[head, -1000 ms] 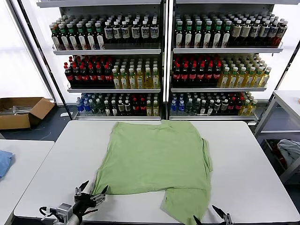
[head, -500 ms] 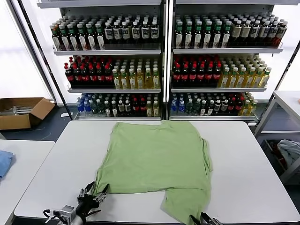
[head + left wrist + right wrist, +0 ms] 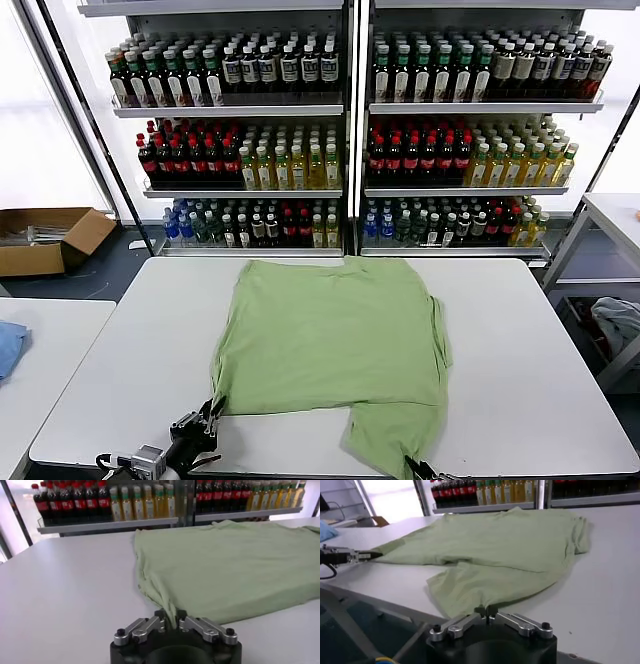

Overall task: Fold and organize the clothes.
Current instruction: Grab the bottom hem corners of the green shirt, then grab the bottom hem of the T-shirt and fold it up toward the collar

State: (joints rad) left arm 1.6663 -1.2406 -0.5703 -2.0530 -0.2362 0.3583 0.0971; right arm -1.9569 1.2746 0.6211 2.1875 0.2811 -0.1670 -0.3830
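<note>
Next, my right gripper releases the light green shirt's front edge on the shirt's upper part (image 3: 409,318) (image 3: 552,533) next to its side edge.
The light green shirt (image 3: 335,340) lies spread face down on the white table (image 3: 520,370), with a part hanging toward the front edge. My left gripper (image 3: 208,412) is at the shirt's front left corner and is shut on it; the left wrist view shows cloth pinched between its fingers (image 3: 171,620). My right gripper (image 3: 412,467) is at the front edge under the shirt's lower right part and is shut on its edge (image 3: 486,611). The left gripper also shows far off in the right wrist view (image 3: 367,555). The graphic and collar are hidden.
Shelves of bottles (image 3: 350,130) stand behind the table. A second white table (image 3: 40,350) at the left holds a blue cloth (image 3: 8,345). A cardboard box (image 3: 45,238) sits on the floor. A pale cloth (image 3: 620,325) lies at the right.
Both grippers have moved in to the shirt's front edge and shut on it. The left front corner of the shirt has shifted slightly.
</note>
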